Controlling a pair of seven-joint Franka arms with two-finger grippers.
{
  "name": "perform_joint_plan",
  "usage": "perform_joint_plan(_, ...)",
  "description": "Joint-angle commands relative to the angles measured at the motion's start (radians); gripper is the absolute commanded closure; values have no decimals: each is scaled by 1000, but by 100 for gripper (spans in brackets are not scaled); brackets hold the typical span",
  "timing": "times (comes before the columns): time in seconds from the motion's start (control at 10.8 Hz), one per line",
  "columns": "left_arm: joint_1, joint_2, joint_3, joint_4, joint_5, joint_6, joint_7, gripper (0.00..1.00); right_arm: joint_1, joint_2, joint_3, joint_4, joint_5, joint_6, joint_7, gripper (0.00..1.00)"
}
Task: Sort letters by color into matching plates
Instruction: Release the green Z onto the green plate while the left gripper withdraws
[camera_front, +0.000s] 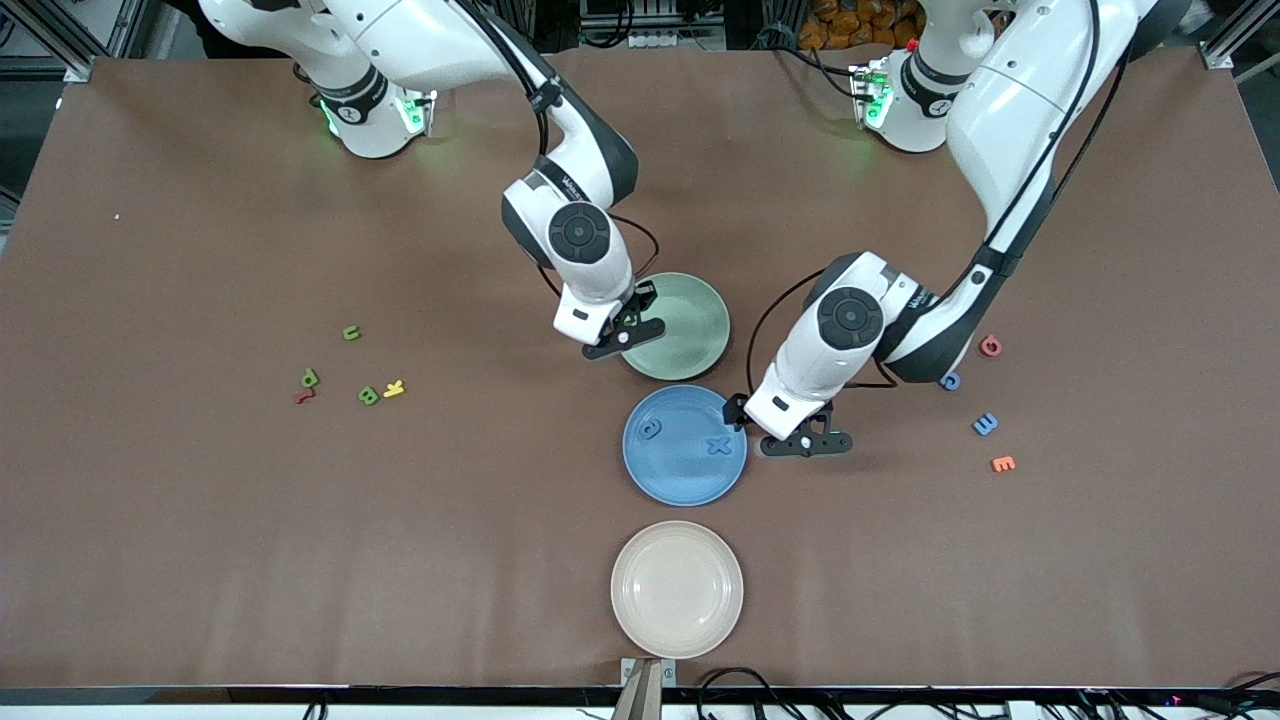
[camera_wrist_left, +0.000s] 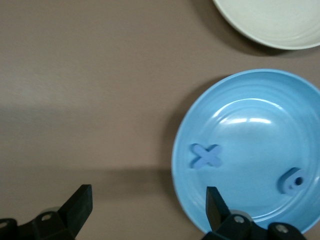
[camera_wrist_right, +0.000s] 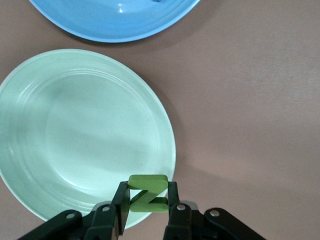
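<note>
The robot's right gripper will let go of the green letter Z in the mint green plate (camera_front: 656, 328) (camera_wrist_right: 118, 149), a little off the plate's middle.
My right gripper (camera_front: 622, 336) is shut on a green letter Z (camera_wrist_right: 146, 194) and holds it over the rim of the mint green plate (camera_front: 690, 340), which holds no letters in the right wrist view (camera_wrist_right: 75, 135). My left gripper (camera_front: 805, 445) is open and empty, low over the table beside the blue plate (camera_front: 685, 480). That plate (camera_wrist_left: 260, 90) holds a blue X (camera_wrist_left: 206, 156) and another blue letter (camera_wrist_left: 291, 180). Three green letters (camera_front: 351, 333) lie toward the right arm's end. Two blue letters (camera_front: 986, 424) lie toward the left arm's end.
A cream plate (camera_front: 677, 588) sits nearer the front camera than the blue plate. A yellow K (camera_front: 394, 388) and a red letter (camera_front: 304, 396) lie among the green ones. A red letter (camera_front: 990, 346) and an orange E (camera_front: 1003, 463) lie by the blue ones.
</note>
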Motion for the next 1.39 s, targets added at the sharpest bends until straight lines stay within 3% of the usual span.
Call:
perform_joint_plan(0.0,36,-63,-2,-4,13,-108,126,0,29,65,-10,84,9,-8,118,100)
perform_joint_plan(0.46,112,-114,-3,-73,15,-166,229,0,47,96,-10,100,108,44,245,100)
perform_joint_plan(0.56,132,-138,-3,-116,15,-163,241,0,47,100,-10,100,108,52,256,87)
perform_joint_plan(0.74,210,-205,-12,-235,18,-96,248,0,47,102,-10,99,109,55,299,33)
perform_joint_plan(0.83,234,-242,-12,-290,16,-78,246,0,47,99,-10,100,109,55,296,0)
perform_joint_plan(1.11,360,-334,-38,-404,7,-77,242,0,26,71,-10,94,108,43,285,0)
perform_joint_plan(1.3,392,-335,-55,-392,-8,-77,232,0,-10,-17,-9,62,108,-21,282,0)
